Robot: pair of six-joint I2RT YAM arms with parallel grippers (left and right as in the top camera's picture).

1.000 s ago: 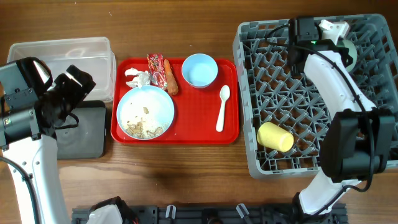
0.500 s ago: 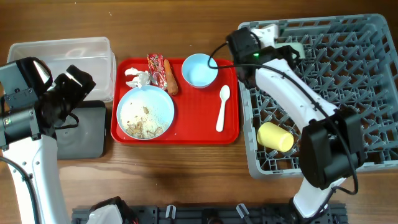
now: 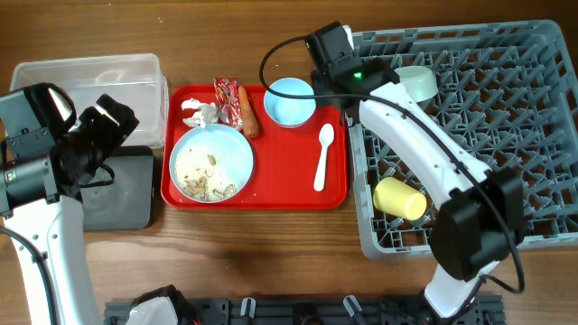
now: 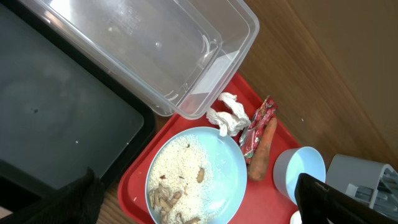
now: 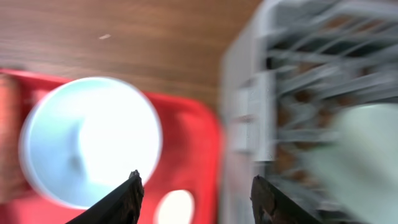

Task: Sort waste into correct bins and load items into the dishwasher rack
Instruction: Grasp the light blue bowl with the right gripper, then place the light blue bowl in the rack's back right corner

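Note:
Next, I move my right gripper to the light blue bowl and close it on the bowl's rim [image 3: 314,99] [image 5: 159,140], at the side that faces the grey dishwasher rack.
My right gripper [image 5: 198,190] hangs open and empty over the seam between the red tray and the grey dishwasher rack [image 3: 470,135]. The light blue bowl [image 3: 289,101] is to its left and the white spoon [image 3: 322,155] just below. A pale green bowl [image 3: 415,83] and a yellow cup [image 3: 399,199] lie in the rack. On the tray, the light blue plate [image 3: 210,162] holds beige scraps. Tissue [image 3: 200,113], red wrapper [image 3: 226,99] and carrot [image 3: 247,110] lie behind it. My left gripper [image 3: 104,125] is open and empty, held high by the bins.
The clear tub [image 3: 90,81] stands at the back left, with the black tray [image 3: 122,190] in front of it, both beside the red tray [image 3: 271,194]. The right arm stretches across the rack's left half.
The right arm has swung left from the rack's back to its left edge and its jaws have opened. The pale green bowl now lies free in the rack. The left arm is still.

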